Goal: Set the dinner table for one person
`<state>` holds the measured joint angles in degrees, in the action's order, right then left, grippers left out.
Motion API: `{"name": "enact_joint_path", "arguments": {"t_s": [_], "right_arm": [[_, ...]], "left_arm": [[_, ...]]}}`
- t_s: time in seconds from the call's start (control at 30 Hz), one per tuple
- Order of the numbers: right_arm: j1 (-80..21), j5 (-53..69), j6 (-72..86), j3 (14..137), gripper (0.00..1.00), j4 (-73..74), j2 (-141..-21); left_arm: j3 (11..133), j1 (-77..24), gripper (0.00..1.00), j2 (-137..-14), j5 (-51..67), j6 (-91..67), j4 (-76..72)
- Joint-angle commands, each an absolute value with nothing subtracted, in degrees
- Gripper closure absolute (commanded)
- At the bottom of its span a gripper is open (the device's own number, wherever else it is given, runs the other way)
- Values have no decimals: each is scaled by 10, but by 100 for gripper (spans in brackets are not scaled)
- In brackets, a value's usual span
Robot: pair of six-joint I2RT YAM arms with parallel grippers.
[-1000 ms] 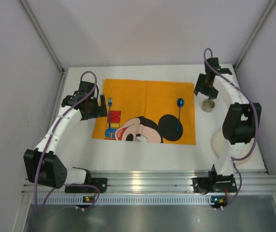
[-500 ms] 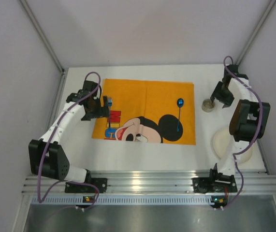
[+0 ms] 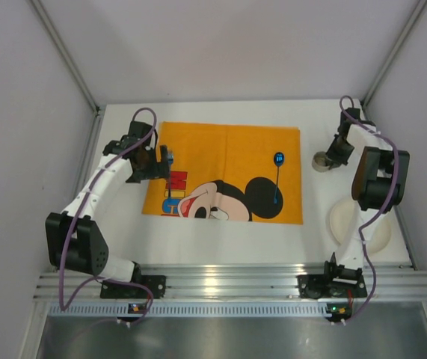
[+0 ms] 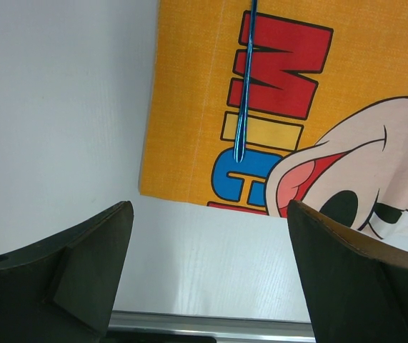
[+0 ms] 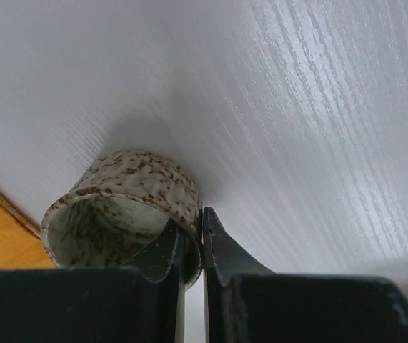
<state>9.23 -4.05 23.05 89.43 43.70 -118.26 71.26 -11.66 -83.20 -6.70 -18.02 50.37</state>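
Observation:
Next, my right gripper lets go of the speckled cup on the orange mat (image 3: pixel 267 140), at a spot that is just beyond the head of the blue spoon.
A speckled cup (image 5: pixel 128 193) stands on the white dinner table (image 3: pixel 228 239), right of the orange mat (image 3: pixel 228 146). My right gripper (image 5: pixel 193 236) is shut on the cup's rim, one finger inside and one outside; in the top view that gripper (image 3: pixel 334 153) sits at the cup (image 3: pixel 320 160). A blue spoon (image 3: pixel 277 176) lies on the mat's right side. On the mat's left lies a blue fork (image 4: pixel 245 86). My left gripper (image 4: pixel 209 214) hangs open just left of the fork, holding nothing; from above it (image 3: pixel 153 163) leaves most of the fork in view.
A white plate (image 3: pixel 342 223) lies on the table at the near right, partly under the right arm. Grey walls and metal posts close in the back and both sides. An aluminium rail (image 3: pixel 220 280) runs along the near edge.
My right gripper swung right of the cup, came back at it from the right and closed on its rim. The left arm barely moved, and its gripper stayed by the fork.

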Motion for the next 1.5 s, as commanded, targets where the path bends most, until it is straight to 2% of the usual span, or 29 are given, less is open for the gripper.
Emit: {"name": "enact_joint_path", "arguments": {"t_s": [0.0, 0.13, 0.27, 0.4, 0.6, 0.77, 0.83, 0.93, 0.97, 1.07, 1.13, 1.17, 1.2, 1.23, 1.33, 1.47], "right_arm": [[81, -49, 236, 900, 100, 426, -1159], [31, -54, 247, 944, 100, 449, -1129], [-44, -43, 271, 1040, 100, 475, -1146], [-103, -31, 292, 1152, 100, 507, -1234], [-134, -36, 308, 1354, 100, 576, -1383], [-136, -56, 331, 1363, 99, 593, -1412], [-137, -62, 330, 1357, 96, 597, -1412], [-140, -62, 323, 1350, 85, 596, -1412], [-140, -62, 323, 1349, 71, 596, -1412], [-140, -62, 317, 1350, 44, 593, -1409], [-140, -61, 311, 1350, 37, 590, -1398], [-139, -59, 308, 1350, 26, 583, -1393], [-135, -54, 304, 1349, 7, 580, -1375], [-133, -50, 295, 1350, 1, 577, -1363], [-118, -71, 266, 1342, 0, 572, -1298], [-79, -140, 236, 1234, 0, 569, -1147]], "left_arm": [[739, -114, 6, -837, -69, -175, 497], [745, -114, 6, -838, -66, -176, 500], [743, -114, 6, -831, -67, -178, 504], [738, -114, 6, -818, -69, -181, 512], [730, -114, 5, -784, -81, -189, 530], [723, -114, 5, -754, -88, -200, 551], [719, -114, 5, -745, -91, -203, 556], [709, -114, 5, -729, -96, -209, 560], [708, -114, 5, -726, -96, -212, 562], [703, -114, 5, -716, -94, -216, 570], [700, -114, 5, -708, -93, -217, 573], [699, -114, 5, -705, -94, -216, 572], [698, -114, 5, -701, -93, -215, 573], [696, -114, 5, -700, -91, -216, 573], [690, -114, 5, -698, -84, -212, 571], [678, -114, 5, -697, -66, -205, 557]]}}
